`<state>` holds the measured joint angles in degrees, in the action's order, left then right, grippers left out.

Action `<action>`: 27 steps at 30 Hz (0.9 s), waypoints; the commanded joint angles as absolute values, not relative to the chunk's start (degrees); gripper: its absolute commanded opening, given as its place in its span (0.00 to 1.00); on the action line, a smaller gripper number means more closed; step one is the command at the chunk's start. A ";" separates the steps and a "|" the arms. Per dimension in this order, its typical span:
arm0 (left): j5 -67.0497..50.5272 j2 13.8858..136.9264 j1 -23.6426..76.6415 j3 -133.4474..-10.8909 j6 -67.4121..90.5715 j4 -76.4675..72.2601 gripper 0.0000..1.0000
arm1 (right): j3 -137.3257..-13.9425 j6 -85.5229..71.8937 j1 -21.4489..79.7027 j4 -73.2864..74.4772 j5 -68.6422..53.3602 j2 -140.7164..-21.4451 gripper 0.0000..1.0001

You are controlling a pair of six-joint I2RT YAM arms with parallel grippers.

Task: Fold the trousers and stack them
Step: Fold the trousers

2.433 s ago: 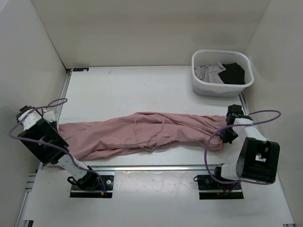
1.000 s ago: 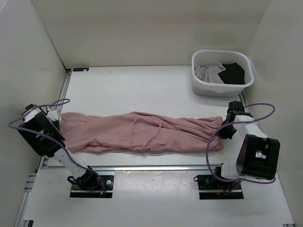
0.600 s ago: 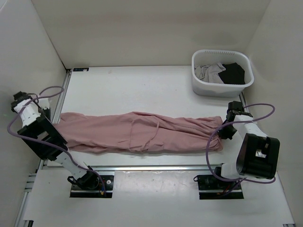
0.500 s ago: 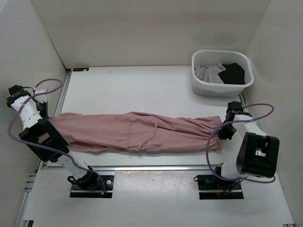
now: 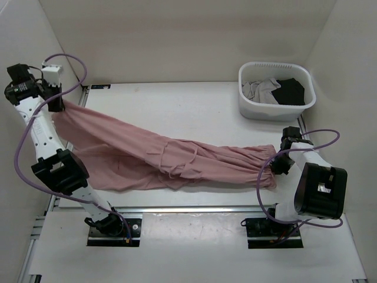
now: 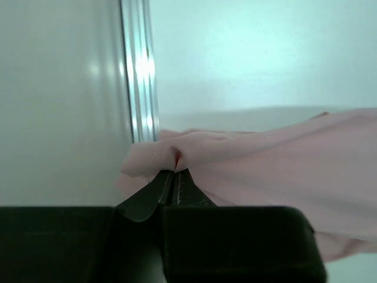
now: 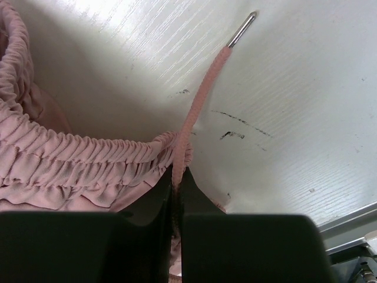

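Observation:
The trouser leg's raised end slants toward the far corner and the lower trouser leg lies slack, so next my left gripper puts it down and grips closer to the front (image 5: 97, 168).
The dusty-pink trousers (image 5: 177, 159) stretch across the table from far left to right. My left gripper (image 5: 59, 103) is shut on the leg end (image 6: 171, 150) and holds it raised at the far left by the wall. My right gripper (image 5: 278, 165) is shut on the gathered waist (image 7: 88, 153) at the right, with a pink drawstring (image 7: 203, 100) running between its fingers. The waist end lies on the table.
A white basket (image 5: 277, 109) at the back right holds a grey garment (image 5: 259, 89) and a black garment (image 5: 291, 91). A metal rail (image 6: 138, 71) runs along the table's left edge. Side walls stand close on both sides.
My left arm has lifted and swung the leg end up and toward the back left. The fabric now slopes down to the right. The right gripper has stayed on the waist.

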<state>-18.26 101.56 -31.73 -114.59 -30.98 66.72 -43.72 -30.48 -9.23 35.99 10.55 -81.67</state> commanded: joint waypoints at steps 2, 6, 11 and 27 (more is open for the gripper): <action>-12.85 102.48 -28.58 -119.10 -31.37 66.34 0.14 | -44.03 -29.27 -9.23 35.95 11.78 -82.27 0.00; -7.30 99.77 -28.56 -108.05 -34.71 68.99 0.14 | -44.03 -29.27 -9.23 35.95 12.39 -82.27 0.00; -0.89 95.81 -30.84 -92.50 -38.75 68.99 0.14 | -43.51 -28.74 -9.23 35.95 12.92 -81.74 0.00; 6.59 101.95 -34.63 -77.26 -39.29 61.79 0.56 | -47.54 -23.64 -9.23 34.19 6.42 -73.15 0.88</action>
<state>6.74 102.06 -34.61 -74.11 -39.79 63.79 -43.83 -25.76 -9.30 35.68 9.58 -78.26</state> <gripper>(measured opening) 0.534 0.865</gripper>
